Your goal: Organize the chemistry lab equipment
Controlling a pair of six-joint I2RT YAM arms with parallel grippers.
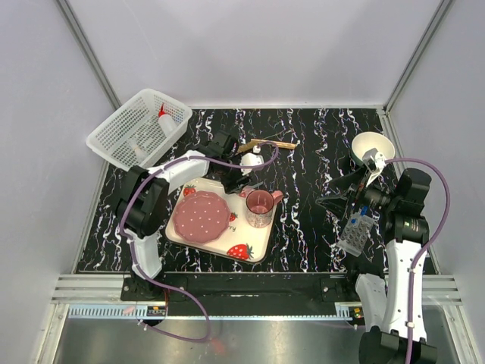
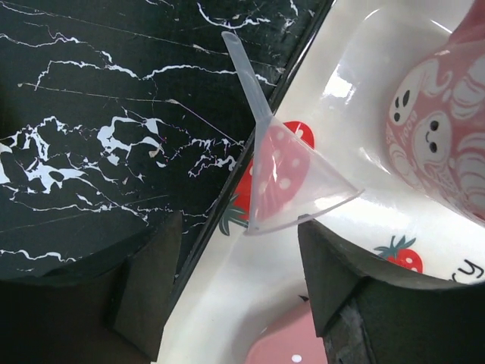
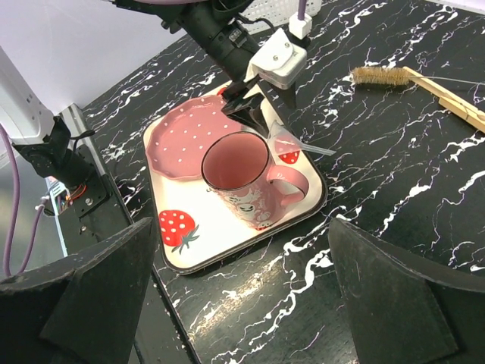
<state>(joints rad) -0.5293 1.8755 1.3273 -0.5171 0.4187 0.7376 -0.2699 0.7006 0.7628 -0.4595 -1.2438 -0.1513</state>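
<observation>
The wide rim of the funnel lies across the open fingers of my left gripper, so next I back away, turn, and pinch the funnel's rim (image 2: 355, 195) beside the pink cup.
A clear plastic funnel (image 2: 292, 178) lies on its side on the strawberry tray's (image 2: 227, 303) edge, spout over the black table. My left gripper (image 2: 239, 258) is open, with the funnel's rim just ahead of the fingertips and the right finger (image 2: 333, 265) touching it. It also shows in the top view (image 1: 236, 180). The tan wooden brush (image 1: 269, 144) lies behind the tray. The red-capped bottle (image 1: 161, 114) sits in a white basket (image 1: 114, 144). The clear tube rack (image 1: 356, 233) lies under my right arm. My right gripper (image 1: 339, 191) is open and empty above the table, right of the tray.
The pink plate (image 1: 201, 216) and pink cup (image 1: 260, 207) stand on the tray. A white round dish-like object (image 1: 371, 144) sits at the back right. In the right wrist view the cup (image 3: 242, 178) and brush (image 3: 424, 83) show ahead of the open fingers.
</observation>
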